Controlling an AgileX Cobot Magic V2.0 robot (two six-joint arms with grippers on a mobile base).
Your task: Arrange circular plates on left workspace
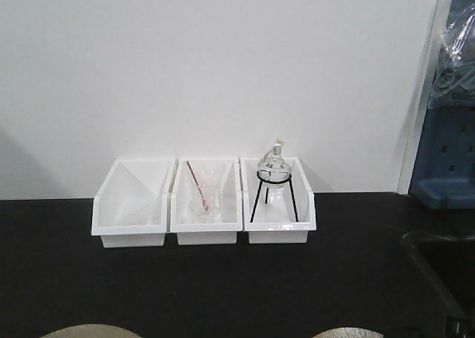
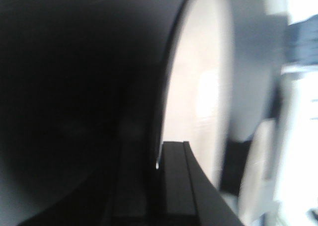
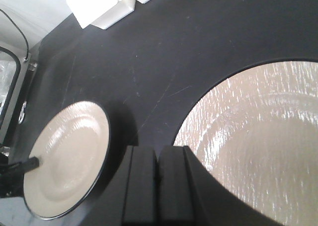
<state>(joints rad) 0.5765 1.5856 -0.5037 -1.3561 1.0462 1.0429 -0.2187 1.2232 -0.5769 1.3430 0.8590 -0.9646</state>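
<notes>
I need to let go of the plate with my left gripper on the black countertop [image 1: 192, 316] in front of the middle white bin.
Two circular plates, glossy beige, show in the right wrist view. The smaller-looking plate [image 3: 67, 156] lies to the left over the black countertop [image 3: 164, 52], the left workspace, with a dark finger [image 3: 27, 164] on its rim. In the left wrist view that plate [image 2: 198, 87] is seen edge-on and blurred, and my left gripper [image 2: 156, 159] is shut on its rim. The nearer plate [image 3: 258, 146] lies flat beside my right gripper [image 3: 158, 150], which is shut with nothing in it. Both plates only peep in at the front view's bottom edge [image 1: 89, 330] [image 1: 347, 333].
Three white bins [image 1: 204, 204] stand in a row against the back wall, holding glassware, among them a round flask on a black tripod [image 1: 274, 176]. A recessed sink [image 1: 438, 264] lies at the right, with blue equipment [image 1: 445, 160] behind it.
</notes>
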